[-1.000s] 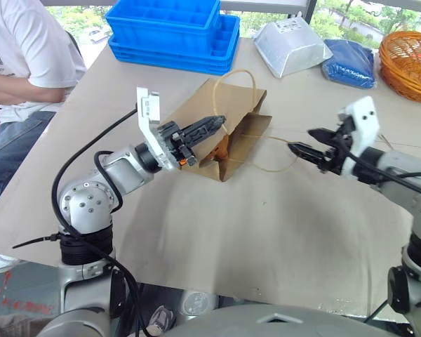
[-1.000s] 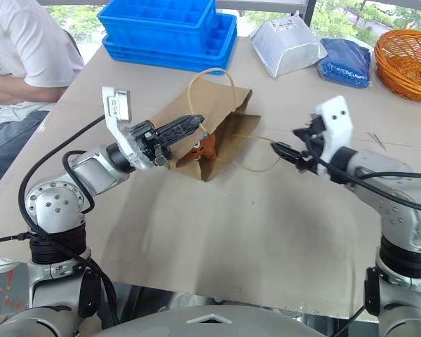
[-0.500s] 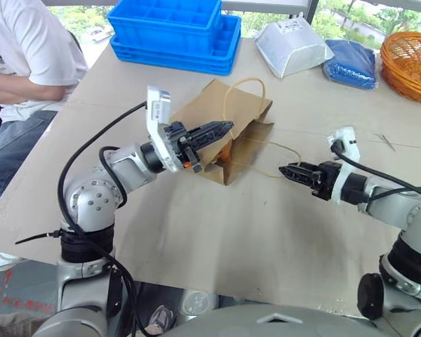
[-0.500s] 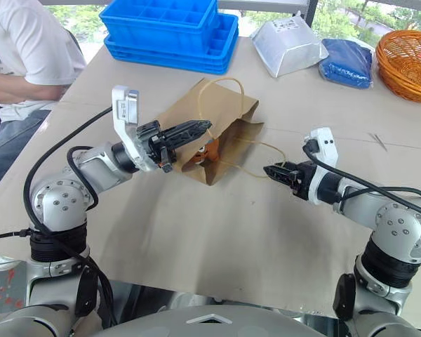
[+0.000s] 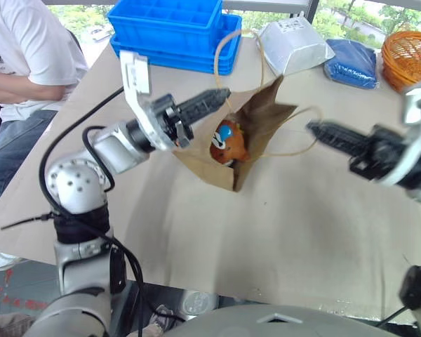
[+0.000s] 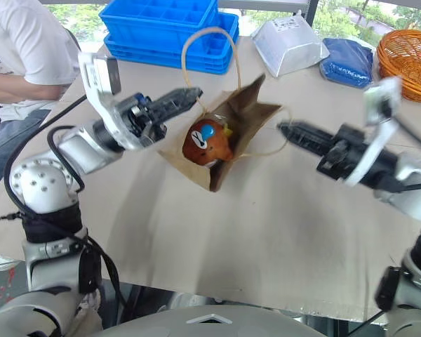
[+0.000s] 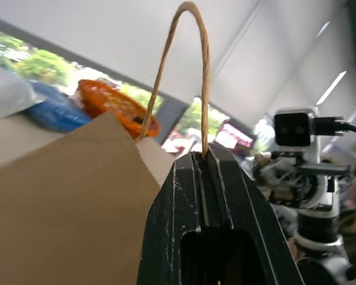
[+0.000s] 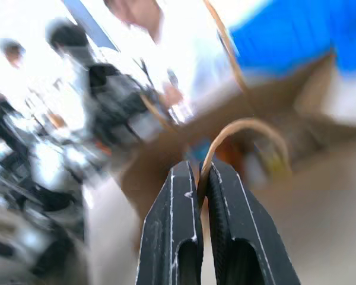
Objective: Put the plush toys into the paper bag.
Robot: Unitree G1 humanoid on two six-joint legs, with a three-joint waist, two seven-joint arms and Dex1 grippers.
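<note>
The paper bag will go down from my right gripper onto the bare table (image 5: 278,189), beside the bag's lowest corner, on the side toward that gripper.
The paper bag (image 5: 265,114) leans tilted on the table with its mouth pulled open toward me. A round brown plush toy (image 6: 205,140) with a blue-white patch sits inside the mouth. My left gripper (image 5: 222,93) is at the bag's upper left rim, shut on one twine handle (image 7: 191,53), whose loop stands up above it. At the right, my right gripper (image 5: 313,127) is shut on the other twine handle (image 8: 237,127) and holds it out to the side. Both grippers are raised above the table.
Blue crates (image 5: 175,31) are stacked at the table's far edge, with a silver pouch (image 5: 291,45), a blue packet (image 5: 351,63) and an orange basket (image 5: 410,53) to their right. A person in a white shirt (image 5: 21,49) sits at the far left. Bare table (image 5: 281,232) lies in front of the bag.
My right gripper shut on the loose handle and rose with it. My left gripper also rose. The bag tipped up and its mouth opened, showing the brown toy.
</note>
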